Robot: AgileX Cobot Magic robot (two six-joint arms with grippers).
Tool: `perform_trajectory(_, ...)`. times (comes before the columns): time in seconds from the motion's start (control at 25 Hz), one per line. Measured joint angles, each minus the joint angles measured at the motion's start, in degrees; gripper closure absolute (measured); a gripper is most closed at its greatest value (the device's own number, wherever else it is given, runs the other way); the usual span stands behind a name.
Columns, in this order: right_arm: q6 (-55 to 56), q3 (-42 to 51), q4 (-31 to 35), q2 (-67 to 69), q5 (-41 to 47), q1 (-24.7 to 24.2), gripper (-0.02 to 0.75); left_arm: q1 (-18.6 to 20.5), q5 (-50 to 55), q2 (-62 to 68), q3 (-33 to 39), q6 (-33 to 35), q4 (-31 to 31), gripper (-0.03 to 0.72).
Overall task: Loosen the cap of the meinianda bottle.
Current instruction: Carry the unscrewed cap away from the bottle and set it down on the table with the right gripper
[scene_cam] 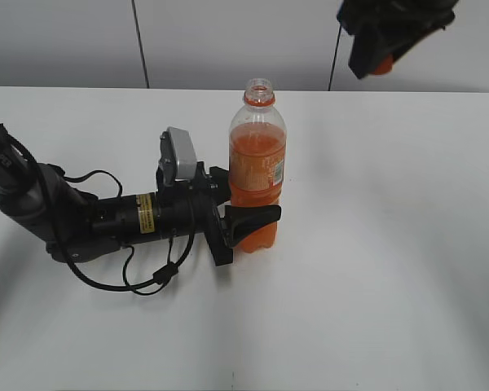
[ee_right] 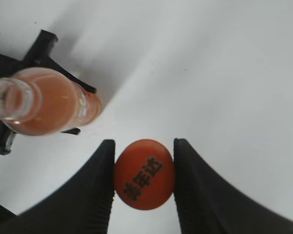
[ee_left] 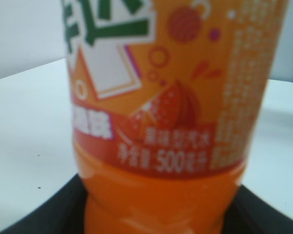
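The robot's right gripper will release the orange cap on the white table across the meinianda bottle (scene_cam: pixel 398 231) from the left gripper.
The meinianda bottle (scene_cam: pixel 257 167) stands upright on the white table with orange liquid, an orange label and an open neck with no cap on it. My left gripper (scene_cam: pixel 248 221) is shut on its lower body; the left wrist view shows the label (ee_left: pixel 161 92) close up between the black jaws. My right gripper (scene_cam: pixel 381 59) is high at the top right, well above and right of the bottle. It is shut on the orange cap (ee_right: pixel 144 174), which has dark characters on top. The right wrist view also shows the open bottle mouth (ee_right: pixel 10 97) below at the left.
The white table (scene_cam: pixel 391 244) spreads all round the bottle. The left arm with its cables (scene_cam: pixel 106 220) lies low across the table's left side. A grey wall stands behind the far edge.
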Motion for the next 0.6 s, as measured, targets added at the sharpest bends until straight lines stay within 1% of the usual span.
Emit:
perform_trajectory(0.12, 0.2, 5.1, 1.6, 0.0, -0.2, -3.6, 0.467, 0.0, 0.0, 0.0, 0.0, 0.0, 0.0, 0.293)
perform_trajectory(0.2, 0.3, 9.5, 2.9, 0.0, -2.3, -6.0, 0.467, 0.0, 0.0, 0.0, 0.0, 0.0, 0.0, 0.293)
perform_trajectory(0.4, 1.3, 20.4, 3.2, 0.0, -12.6, -9.4, 0.467, 0.0, 0.0, 0.0, 0.0, 0.0, 0.0, 0.293)
perform_trajectory(0.6, 5.4, 31.3, -0.9, 1.0, -26.3, -11.0, 0.467, 0.0, 0.0, 0.0, 0.0, 0.0, 0.0, 0.293)
